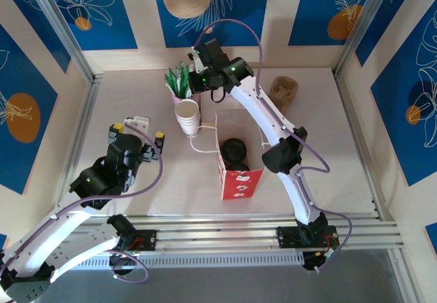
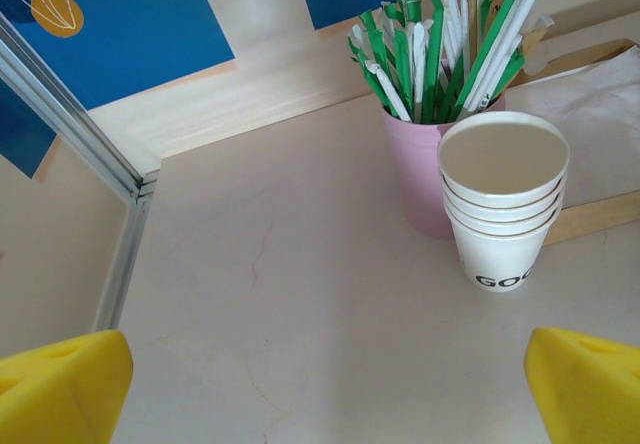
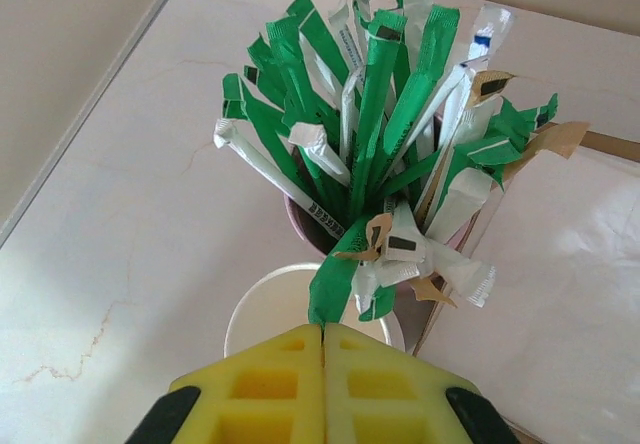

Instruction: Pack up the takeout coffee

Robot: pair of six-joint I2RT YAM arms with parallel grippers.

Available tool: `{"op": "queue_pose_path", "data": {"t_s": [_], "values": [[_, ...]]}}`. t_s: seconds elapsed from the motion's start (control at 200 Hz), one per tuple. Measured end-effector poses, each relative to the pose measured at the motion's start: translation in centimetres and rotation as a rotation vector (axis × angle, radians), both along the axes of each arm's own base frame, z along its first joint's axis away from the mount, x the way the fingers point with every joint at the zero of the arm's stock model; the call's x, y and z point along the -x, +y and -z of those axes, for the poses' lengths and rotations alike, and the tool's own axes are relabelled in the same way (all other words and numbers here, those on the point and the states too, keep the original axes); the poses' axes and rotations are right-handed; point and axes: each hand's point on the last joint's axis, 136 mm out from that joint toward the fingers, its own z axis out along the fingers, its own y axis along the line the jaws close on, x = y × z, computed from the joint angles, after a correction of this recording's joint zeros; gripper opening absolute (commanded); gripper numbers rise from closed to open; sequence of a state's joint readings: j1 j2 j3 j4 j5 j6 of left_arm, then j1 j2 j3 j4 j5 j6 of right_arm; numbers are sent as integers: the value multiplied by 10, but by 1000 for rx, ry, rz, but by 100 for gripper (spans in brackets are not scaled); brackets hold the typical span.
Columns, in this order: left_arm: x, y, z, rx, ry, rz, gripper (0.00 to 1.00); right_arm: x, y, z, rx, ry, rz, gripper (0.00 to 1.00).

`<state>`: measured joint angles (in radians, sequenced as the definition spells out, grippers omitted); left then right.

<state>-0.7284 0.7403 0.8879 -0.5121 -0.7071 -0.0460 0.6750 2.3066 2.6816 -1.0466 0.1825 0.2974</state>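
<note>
The green sachet's end is barely within reach of my right gripper's shut fingers, so my right gripper should open and take a white sachet (image 3: 404, 246) from the pink cup before packing.
Two takeout coffee cups show their black lids (image 1: 234, 147) inside the open red-and-white paper bag (image 1: 242, 182), which stands mid-table. My right gripper (image 3: 322, 330) is at the back, over the pink cup (image 3: 297, 216) of green and white sachets. It is shut on nothing, its fingertips just at the end of a green sachet (image 3: 336, 282) that still leans out of that cup. In the top view the right gripper (image 1: 193, 79) hangs just right of the sachets (image 1: 178, 80). My left gripper (image 1: 138, 132) is held high at the left, open and holding nothing, its yellow fingertips (image 2: 62, 386) wide apart above bare table.
A stack of lidless white cups (image 1: 188, 117) stands directly in front of the pink cup (image 2: 414, 169), beside the bag's left wall. A brown moulded cup carrier (image 1: 285, 90) sits at the back right. Metal frame rails (image 1: 80, 129) border the table on both sides.
</note>
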Motion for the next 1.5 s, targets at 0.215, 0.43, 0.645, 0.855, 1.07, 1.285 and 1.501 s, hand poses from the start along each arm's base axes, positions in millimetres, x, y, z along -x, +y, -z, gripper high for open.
{"op": "queue_pose_path", "data": {"t_s": [0.215,0.43,0.645,0.855,1.07,1.285,1.501], "values": [[0,0,0,0,1,0,100,5,-4,-11,4,-17,-11,24],[0,0,0,0,0,0,100,6,-4,-9,7,-11,-20,20],[2,2,-3,7,-8,-2,100,7,-4,-5,13,-3,-21,29],[2,2,-3,8,-9,-2,100,8,-5,-2,18,8,-17,30],[2,2,-3,8,-9,-2,100,11,-8,15,49,48,-17,23],[3,3,-4,11,-12,-2,100,11,-8,18,50,59,-10,16],[3,3,-4,12,-13,-2,100,10,-9,13,47,45,-11,13]]}}
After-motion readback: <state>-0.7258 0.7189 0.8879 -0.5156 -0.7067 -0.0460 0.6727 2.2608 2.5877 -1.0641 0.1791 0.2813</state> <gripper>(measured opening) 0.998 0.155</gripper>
